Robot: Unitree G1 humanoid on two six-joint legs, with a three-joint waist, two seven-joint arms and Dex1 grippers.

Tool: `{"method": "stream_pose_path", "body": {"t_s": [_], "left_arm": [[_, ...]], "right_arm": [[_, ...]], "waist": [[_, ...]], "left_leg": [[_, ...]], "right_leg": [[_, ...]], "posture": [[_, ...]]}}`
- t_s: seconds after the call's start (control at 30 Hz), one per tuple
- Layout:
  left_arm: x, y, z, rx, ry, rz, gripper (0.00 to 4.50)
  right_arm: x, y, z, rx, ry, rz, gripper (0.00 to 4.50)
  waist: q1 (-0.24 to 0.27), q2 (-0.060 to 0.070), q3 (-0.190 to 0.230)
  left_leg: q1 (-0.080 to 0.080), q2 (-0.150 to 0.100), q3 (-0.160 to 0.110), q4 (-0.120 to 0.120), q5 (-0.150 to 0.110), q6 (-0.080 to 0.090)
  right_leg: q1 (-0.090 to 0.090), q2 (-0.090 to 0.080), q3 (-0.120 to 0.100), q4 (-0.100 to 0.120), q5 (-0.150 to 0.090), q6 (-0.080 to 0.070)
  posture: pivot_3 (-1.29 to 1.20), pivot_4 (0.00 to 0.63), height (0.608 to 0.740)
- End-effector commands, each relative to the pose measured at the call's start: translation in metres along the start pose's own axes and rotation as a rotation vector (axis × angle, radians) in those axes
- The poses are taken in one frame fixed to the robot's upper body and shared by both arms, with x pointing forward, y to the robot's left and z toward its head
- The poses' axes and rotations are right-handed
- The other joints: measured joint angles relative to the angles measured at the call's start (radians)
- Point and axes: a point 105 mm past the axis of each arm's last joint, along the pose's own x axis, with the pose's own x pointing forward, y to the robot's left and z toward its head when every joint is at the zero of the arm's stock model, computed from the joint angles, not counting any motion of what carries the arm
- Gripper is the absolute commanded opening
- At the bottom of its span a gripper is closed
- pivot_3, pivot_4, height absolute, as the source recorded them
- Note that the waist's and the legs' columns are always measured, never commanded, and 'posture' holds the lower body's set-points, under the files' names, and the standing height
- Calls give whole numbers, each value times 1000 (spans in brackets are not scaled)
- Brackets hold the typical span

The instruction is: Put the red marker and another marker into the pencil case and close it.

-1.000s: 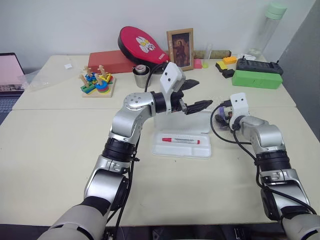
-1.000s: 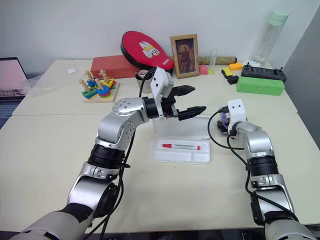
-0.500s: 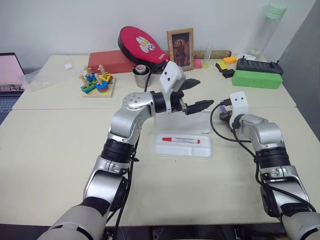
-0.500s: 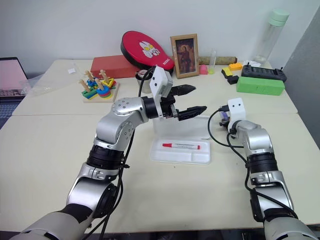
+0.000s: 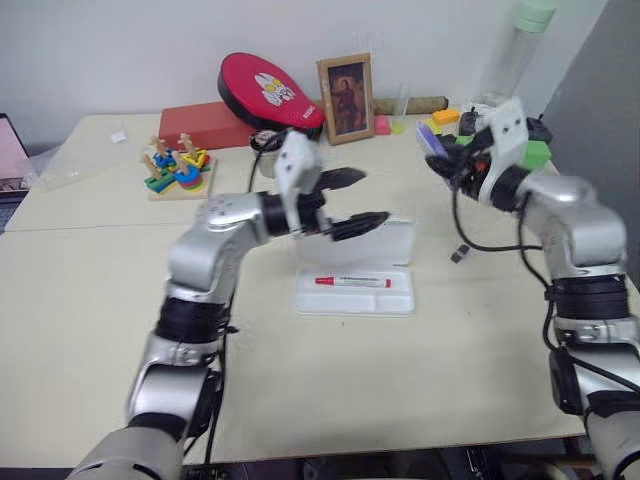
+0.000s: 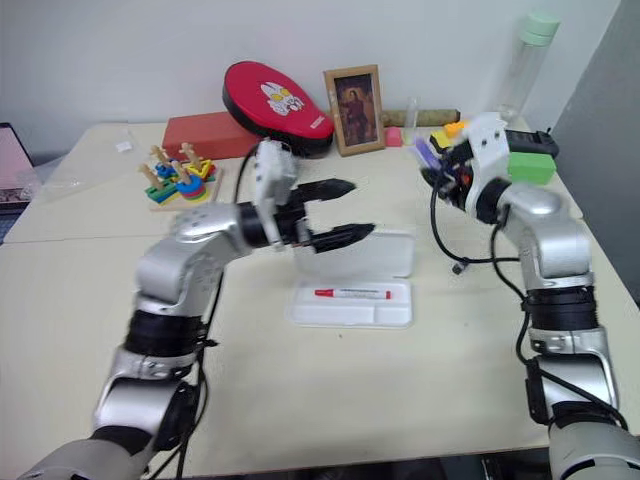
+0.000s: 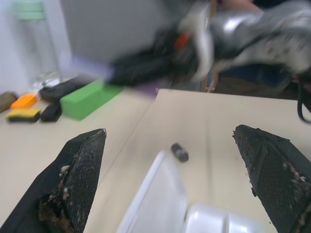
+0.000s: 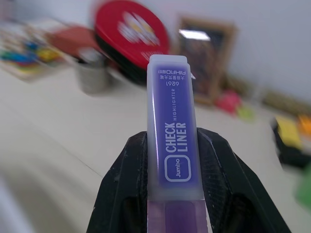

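Observation:
The robot's right gripper needs to release the purple marker in the pencil case's front slot point(image 5: 336, 299), next to the red marker.
The pencil case point(image 5: 405, 297) lies open mid-table, its lid point(image 5: 392, 240) standing up at the back. The red marker point(image 5: 353, 282) rests in its tray. My left gripper point(image 5: 375, 195) hovers open over the lid, pointing right, with nothing between its fingers point(image 7: 77, 170). Raised above the table's right side, my right gripper point(image 5: 438, 152) is shut on the purple marker point(image 8: 172, 107), which sticks out past the fingers point(image 8: 124, 194). That marker point(image 6: 425, 152) hangs well right of and above the case.
A small black cap piece point(image 5: 458, 254) lies right of the case. Along the back stand a green box point(image 5: 538, 153), a picture frame point(image 5: 343, 85), a red pouch point(image 5: 265, 88), a red box point(image 5: 200, 122), a ring toy point(image 5: 172, 168) and a bottle point(image 5: 510, 50).
My right gripper has closed on the purple marker and lifted it high off the table, turning leftward. The left gripper drew a little to the left. The camera view has shifted.

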Motion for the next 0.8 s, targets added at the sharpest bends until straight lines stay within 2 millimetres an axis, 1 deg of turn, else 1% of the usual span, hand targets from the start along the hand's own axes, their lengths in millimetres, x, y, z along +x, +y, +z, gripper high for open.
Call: {"method": "stream_pose_path", "body": {"t_s": [0.03, 0.13, 0.17, 0.2, 0.3, 0.4, 0.47, 0.53, 0.67, 0.8], "left_arm": [[-34, -15, 12, 58, 26, -23, 4500], [-67, -25, 5, 42, 113, -8, 4500], [-79, -29, 1, 32, 155, -3, 4500], [-90, -32, -3, 37, 189, 8, 4500], [-111, -38, -7, 27, 248, 34, 4500], [-130, -49, -10, 5, 292, 53, 4500], [-137, -61, -13, -30, 315, 49, 4500], [-141, -70, -17, -46, 335, 48, 4500], [-146, -72, -18, -52, 328, 89, 4500], [-144, -71, -18, -45, 326, 98, 4500]], "right_arm": [[-3, 32, 18, -29, -32, 267, 1076], [-3, 48, 15, -65, 15, 410, 1076], [-3, 55, 12, -63, 48, 456, 1076], [-2, 62, 6, -68, 89, 500, 1076], [3, 76, -11, -105, 171, 567, 1076], [15, 90, -40, -154, 272, 603, 1076], [20, 100, -57, -179, 339, 625, 1076], [21, 108, -69, -190, 379, 646, 1076], [24, 121, -85, -227, 425, 668, 1076], [23, 129, -90, -236, 437, 683, 1076]], "waist": [[2, 0, 0], [7, 0, 0], [7, 0, 0], [9, 0, 0], [10, 0, 0], [15, 0, 0], [17, 0, 0], [20, 0, 0], [33, 0, 0], [33, 0, 0]], "left_leg": [[0, 0, 0, 1, 0, 0], [0, 0, 0, 1, 0, 1], [0, 0, 0, 1, -1, 2], [0, 0, 0, 1, -1, 2], [1, 1, 0, 1, -1, 3], [1, 1, 0, 1, -1, 3], [0, 1, 1, 1, -1, 3], [0, 1, 1, 0, -1, 3], [0, 1, 1, 0, -1, 3], [0, 1, 1, 0, -1, 3]], "right_leg": [[1, 0, 0, 0, 0, 0], [1, 0, 0, 1, 0, 0], [1, 0, 0, 1, 0, 0], [1, 0, 0, 2, 0, 0], [0, 0, 0, 2, 0, 0], [0, 0, 0, 2, 0, 0], [0, 0, 0, 2, 0, 0], [-1, 0, 1, 2, 0, 0], [-2, 0, 0, 2, 0, 0], [-1, 0, 0, 2, 0, 0]], "posture": [[0, 150, 740], [0, 150, 740], [0, 150, 740], [0, 150, 740], [0, 150, 740], [0, 150, 740], [0, 150, 740], [0, 150, 740], [0, 150, 740], [0, 150, 740]]}}
